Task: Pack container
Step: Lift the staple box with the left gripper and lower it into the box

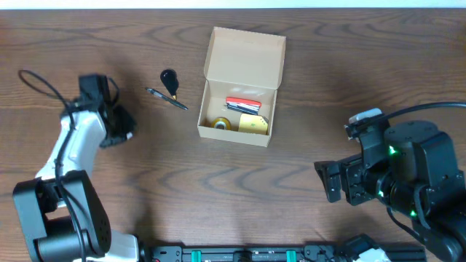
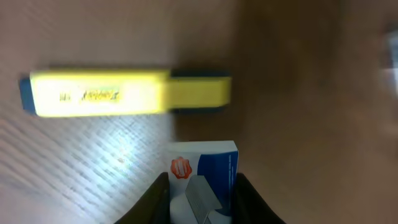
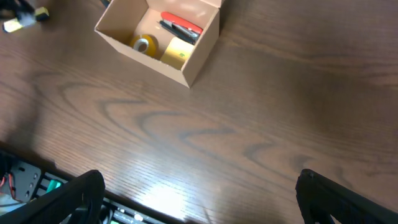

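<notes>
My left gripper needs to release the staple box in the container (image 1: 218, 105), between the roll of tape and the red item.
The container (image 1: 240, 87) is a tan cardboard box in the middle of the table, with its lid flap standing open at the far side. Inside lie a tape roll (image 1: 220, 124), a yellow pad (image 1: 254, 125) and a red item (image 1: 244, 103). My left gripper (image 2: 203, 182) is far left of it, shut on a small blue and white staple box (image 2: 205, 174). The jaws press both of that box's sides. A yellow highlighter (image 2: 124, 93) lies on the table just beyond it. My right gripper (image 3: 202, 199) hangs open and empty at the front right.
A black pen (image 1: 167, 98) and a small black rounded object (image 1: 169, 76) lie between the left arm (image 1: 73, 145) and the container. The right arm (image 1: 408, 175) fills the front right corner. The table's far edge runs along the top of the overhead view.
</notes>
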{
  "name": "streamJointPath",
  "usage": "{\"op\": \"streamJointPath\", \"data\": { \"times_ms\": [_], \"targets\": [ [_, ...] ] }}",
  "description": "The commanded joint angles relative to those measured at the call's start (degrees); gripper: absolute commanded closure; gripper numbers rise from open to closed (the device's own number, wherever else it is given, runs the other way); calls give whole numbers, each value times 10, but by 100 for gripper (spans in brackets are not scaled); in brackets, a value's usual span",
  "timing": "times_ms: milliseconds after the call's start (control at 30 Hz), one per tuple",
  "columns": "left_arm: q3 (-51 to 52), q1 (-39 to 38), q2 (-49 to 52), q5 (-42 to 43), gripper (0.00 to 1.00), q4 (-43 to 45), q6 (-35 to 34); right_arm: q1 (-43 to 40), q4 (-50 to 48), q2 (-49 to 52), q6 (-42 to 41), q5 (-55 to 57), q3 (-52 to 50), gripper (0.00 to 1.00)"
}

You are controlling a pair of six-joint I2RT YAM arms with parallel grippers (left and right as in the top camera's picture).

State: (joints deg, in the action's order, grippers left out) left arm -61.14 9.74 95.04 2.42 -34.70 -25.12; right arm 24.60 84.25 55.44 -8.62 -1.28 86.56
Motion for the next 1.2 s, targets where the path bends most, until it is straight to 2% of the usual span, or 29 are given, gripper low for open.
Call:
{"op": "streamJointPath", "data": {
  "times_ms": [0,133,300,567,767,900,1167],
  "targets": [
    [-83,-26,-10,8,94,-25,31,-4,0,0,6,6,7,1],
    [-182,-85,-10,8,94,-28,75,-4,0,0,6,6,7,1],
    [-246,-156,-10,13,94,-13,116,-4,0,0,6,6,7,1],
    [-253,-253,-5,17,94,23,111,-4,0,0,6,6,7,1],
    [-253,-288,-5,12,94,23,88,-4,0,0,6,6,7,1],
    [-252,-304,-4,-41,94,17,5,-4,0,0,6,6,7,1],
    [-252,-343,38,-43,94,4,-183,-4,0,0,6,6,7,1]
  ]
}}
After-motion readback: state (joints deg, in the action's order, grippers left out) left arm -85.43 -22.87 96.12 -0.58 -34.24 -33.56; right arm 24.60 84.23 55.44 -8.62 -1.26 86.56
